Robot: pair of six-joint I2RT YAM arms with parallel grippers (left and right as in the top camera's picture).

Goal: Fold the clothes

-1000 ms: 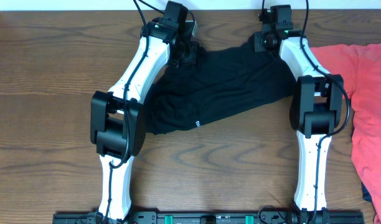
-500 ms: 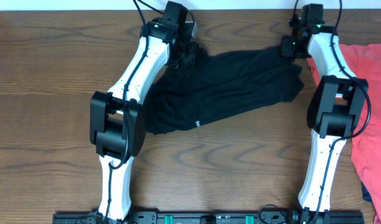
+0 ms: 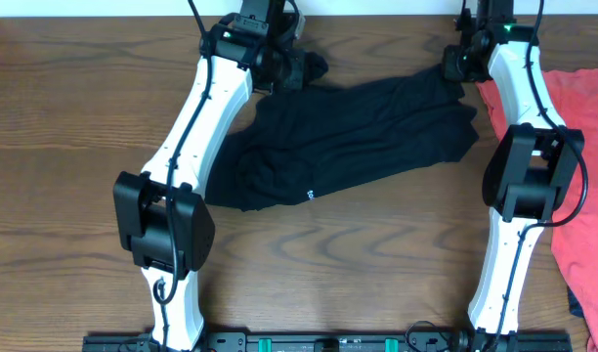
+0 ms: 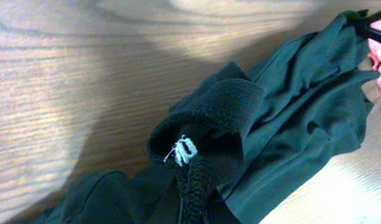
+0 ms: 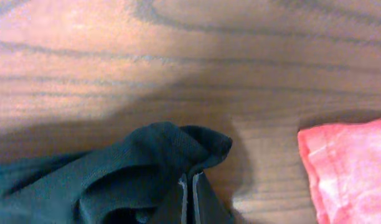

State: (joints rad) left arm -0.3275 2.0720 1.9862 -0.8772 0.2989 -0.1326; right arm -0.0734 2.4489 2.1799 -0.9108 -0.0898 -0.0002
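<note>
The robot's right gripper should release its black garment corner, now on the table's far half, at the garment's near edge, on the garment's end [image 3: 457,170] toward the red-orange T-shirt.
The clothes [image 3: 358,142], a plain black garment, lie stretched across the far half of the table. My left gripper [image 3: 301,70] is shut on its far-left corner. In the left wrist view a ribbed hem with a small white stitch [image 4: 184,149] bunches up over the jaws and hides the fingertips. My right gripper [image 3: 456,66] is shut on the far-right corner. In the right wrist view its two fingers [image 5: 192,194] stand pressed together with a fold of black cloth [image 5: 153,162] pinched between them.
A red-orange T-shirt [image 3: 573,147] lies at the right edge of the table, close to the right arm, and shows in the right wrist view [image 5: 346,168] too. The table's far edge and wall [image 3: 377,8] run just behind both grippers.
The right gripper has carried its corner to the right and up, stretching the garment wider. The left gripper has risen with its corner.
</note>
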